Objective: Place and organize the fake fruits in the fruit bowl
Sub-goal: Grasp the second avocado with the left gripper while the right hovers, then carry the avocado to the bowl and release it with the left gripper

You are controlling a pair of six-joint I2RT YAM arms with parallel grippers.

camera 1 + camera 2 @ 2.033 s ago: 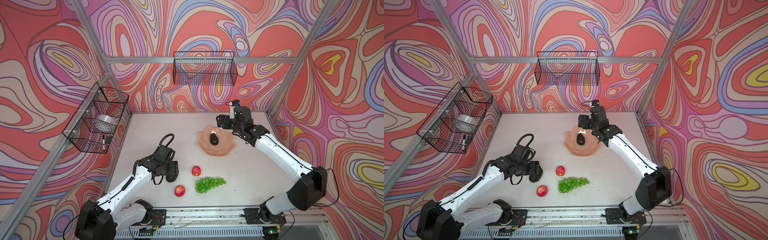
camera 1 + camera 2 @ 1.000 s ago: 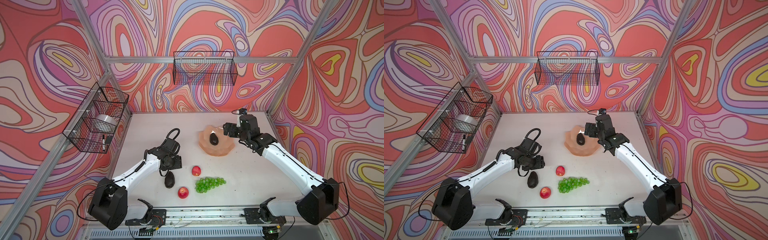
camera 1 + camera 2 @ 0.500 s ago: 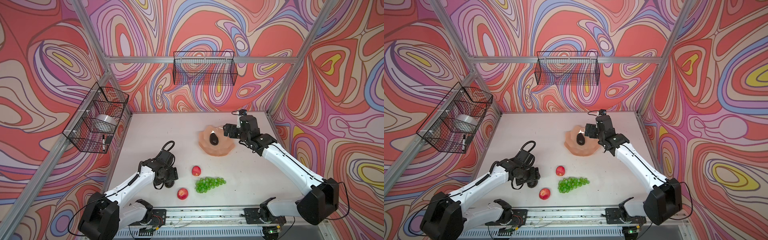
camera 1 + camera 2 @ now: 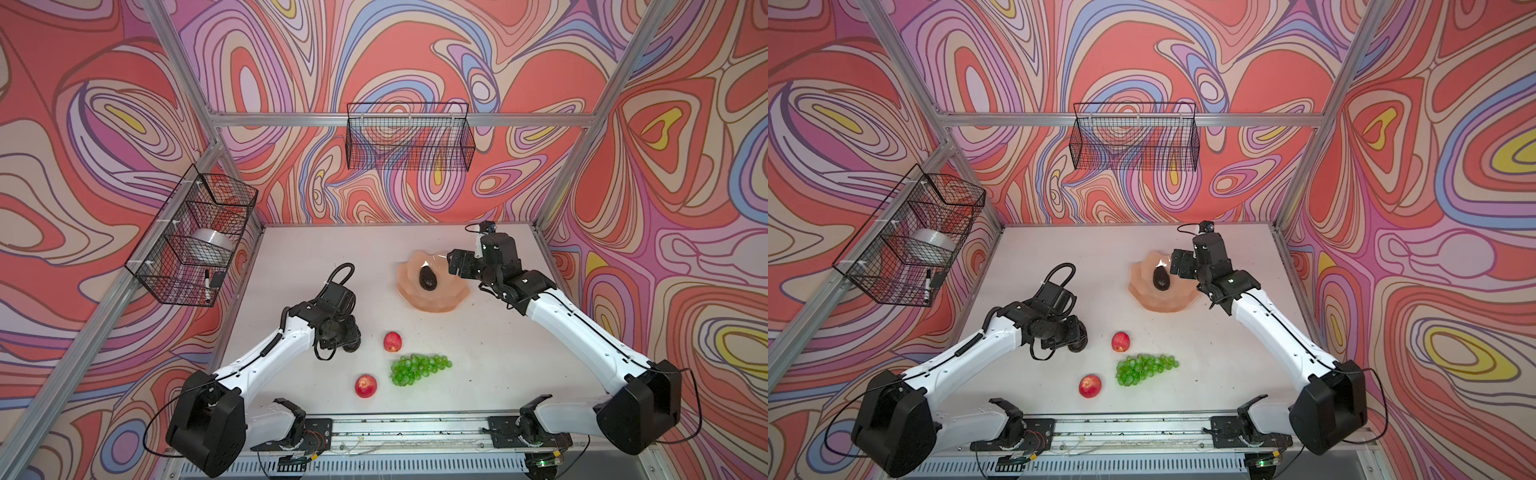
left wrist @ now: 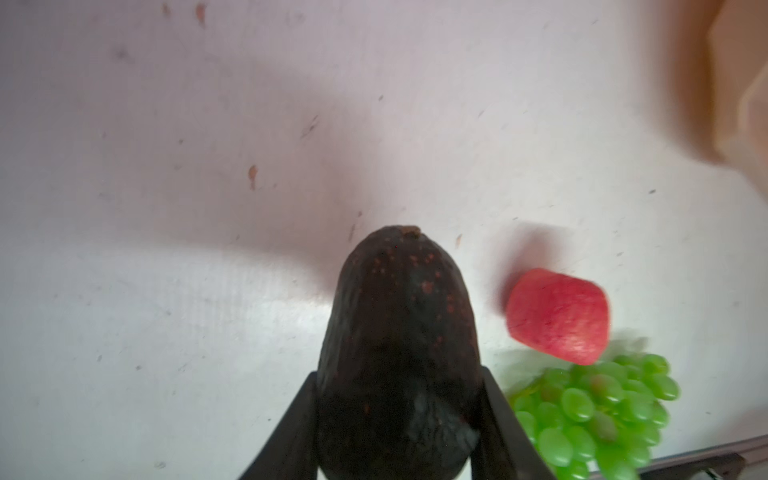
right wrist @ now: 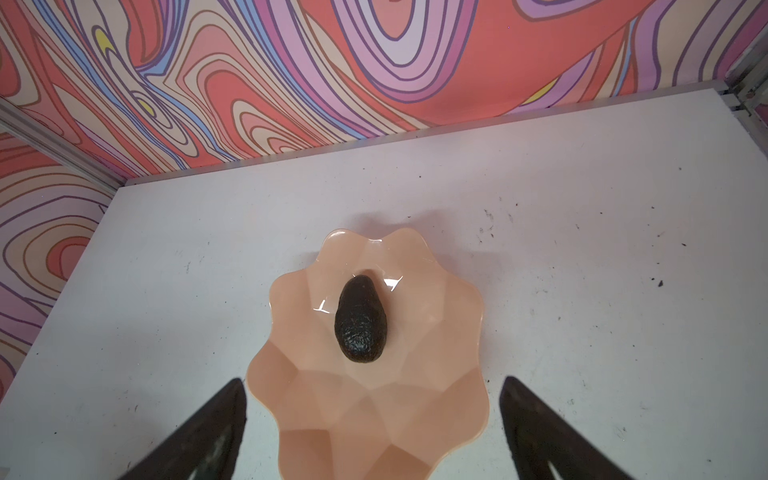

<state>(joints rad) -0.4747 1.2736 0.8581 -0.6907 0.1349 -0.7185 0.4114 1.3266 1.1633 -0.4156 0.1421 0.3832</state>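
Next, I release the left gripper's avocado in the peach fruit bowl [image 4: 423, 289], against the other avocado's apple-facing side.
In the left wrist view my left gripper [image 5: 399, 380] is shut on a dark avocado [image 5: 399, 332], one black finger on each side of it. In both top views that gripper [image 4: 348, 334] [image 4: 1073, 332] is low over the table's left half and hides part of the avocado. A second avocado [image 4: 428, 277] [image 6: 360, 324] lies in the peach fruit bowl [image 4: 432, 305] [image 6: 374, 415]. My right gripper [image 4: 455, 264] [image 6: 372, 381] stands open beside the bowl's right rim, holding nothing. Two red apples [image 4: 392, 341] [image 4: 365, 385] and green grapes [image 4: 417, 368] [image 5: 602, 411] lie on the table.
A black wire basket [image 4: 409, 141] hangs on the back wall. Another basket [image 4: 191, 241] on the left wall holds a tape roll and a marker. The arms' mounting rail [image 4: 407, 428] runs along the table's front edge.
A second ago the avocado lay on the table in front of my left gripper; the gripper has come down over it and shut on it. The right arm has moved a little sideways and down.
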